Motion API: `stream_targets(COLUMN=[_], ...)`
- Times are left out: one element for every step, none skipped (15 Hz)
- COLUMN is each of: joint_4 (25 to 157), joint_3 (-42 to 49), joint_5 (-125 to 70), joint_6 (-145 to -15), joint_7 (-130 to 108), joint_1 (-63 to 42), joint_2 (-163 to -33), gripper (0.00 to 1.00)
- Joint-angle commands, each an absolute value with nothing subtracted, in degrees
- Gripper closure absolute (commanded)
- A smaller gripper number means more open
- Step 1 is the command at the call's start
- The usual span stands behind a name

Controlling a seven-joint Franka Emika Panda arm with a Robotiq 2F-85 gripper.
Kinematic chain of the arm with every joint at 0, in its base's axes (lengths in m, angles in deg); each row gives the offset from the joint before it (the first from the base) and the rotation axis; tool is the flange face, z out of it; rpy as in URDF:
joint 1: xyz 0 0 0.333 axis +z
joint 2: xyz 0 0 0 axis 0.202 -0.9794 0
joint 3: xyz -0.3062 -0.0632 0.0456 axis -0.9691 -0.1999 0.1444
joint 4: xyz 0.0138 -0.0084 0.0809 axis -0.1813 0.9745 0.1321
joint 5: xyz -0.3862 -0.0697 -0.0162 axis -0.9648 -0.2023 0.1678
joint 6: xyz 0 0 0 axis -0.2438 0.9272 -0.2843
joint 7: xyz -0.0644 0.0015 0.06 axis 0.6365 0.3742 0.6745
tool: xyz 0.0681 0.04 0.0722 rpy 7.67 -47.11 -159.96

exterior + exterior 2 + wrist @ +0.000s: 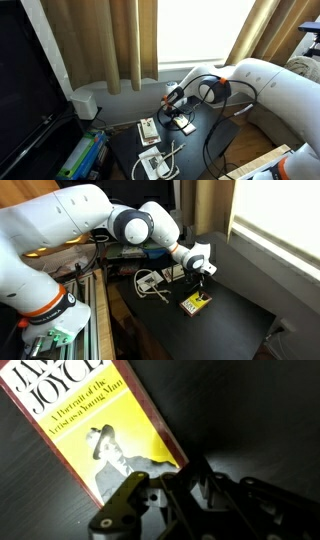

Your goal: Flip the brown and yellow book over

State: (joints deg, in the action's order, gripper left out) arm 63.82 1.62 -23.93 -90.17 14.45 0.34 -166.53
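My gripper needs to open its closed, empty fingers, which are at the book's corner, over the book and pinch its long edge [168, 437] before flipping it.
The brown and yellow book [95, 430] lies flat on the black table, yellow cover with a brown border and a printed portrait facing up. It also shows in both exterior views [183, 124] [195, 302]. My gripper [172, 482] hovers just over the book's corner, apart from it. Its fingers are drawn together with nothing between them. In both exterior views the gripper [176, 104] [201, 283] points down just above the book.
A white rope on a white paper [150, 280] and a cream book [149, 130] lie on the black table [215, 140] beside the brown and yellow one. A white box [85, 103] stands by the curtains. A shelf of books [80, 158] is at the table's side.
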Motion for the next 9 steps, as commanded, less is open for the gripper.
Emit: stream_targets(joint_4=[65.5,65.8,66.2,66.4,66.5,66.6,66.6,66.5,66.3], joint_3=[1.4,1.4,1.2,1.1,1.1,0.8,0.9,0.5,-0.1], joint_5=[-23.7,-23.8,-23.9,-24.0,-24.0,-24.2,-24.2,-24.3,-24.5], joint_6=[-87.6,-87.2,-86.7,-86.3,-85.7,-85.1,-84.8,-85.3,-85.8], joint_7=[15.3,15.3,15.4,15.5,15.5,15.6,15.3,15.6,15.9], joint_1=[0.7,0.9,1.1,1.3,1.3,1.6,1.5,1.5,1.8], joint_2=[-164.6,-164.1,-163.6,-163.3,-162.9,-162.7,-162.5,-162.7,-163.0], gripper=[0.99,0.99,0.99,0.99,0.99,0.99,0.99,0.70,0.69])
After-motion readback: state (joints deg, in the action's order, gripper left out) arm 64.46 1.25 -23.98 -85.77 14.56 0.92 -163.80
